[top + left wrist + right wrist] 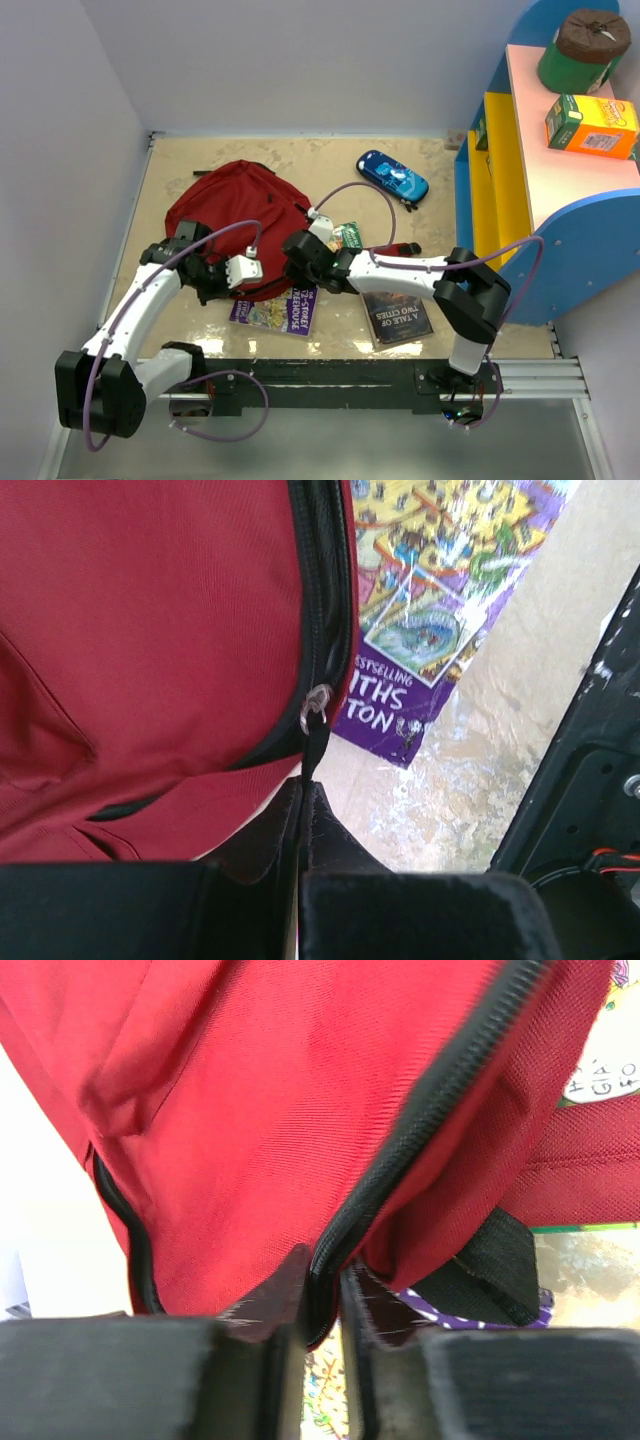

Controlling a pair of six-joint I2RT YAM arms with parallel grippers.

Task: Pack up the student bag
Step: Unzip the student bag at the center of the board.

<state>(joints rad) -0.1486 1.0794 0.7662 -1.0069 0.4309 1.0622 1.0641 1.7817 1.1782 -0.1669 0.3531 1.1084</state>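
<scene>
My right gripper is pinching the bag's black zipper seam where the bag's flap has to open, so it should let go of that seam and take the black strap [497, 1265] next to it.
The student bag [235, 205] is a dark-red backpack lying flat at the table's middle left. My left gripper [212, 278] sits at its near edge. In the left wrist view it [303, 792] is shut on the black zipper pull [314, 735], which hangs from a metal ring on the black zipper. My right gripper [293, 258] reaches in from the right to the bag's near right edge. Seen from the right wrist, its fingers [322, 1295] pinch the bag's black zippered seam [420, 1130], with red fabric [280, 1090] filling the view above.
A purple picture book [275, 312] lies partly under the bag's near edge. "A Tale of Two Cities" [398, 317] lies to its right. A green item [347, 236] and a blue pencil case [393, 175] lie behind. A coloured shelf unit [520, 180] stands at right.
</scene>
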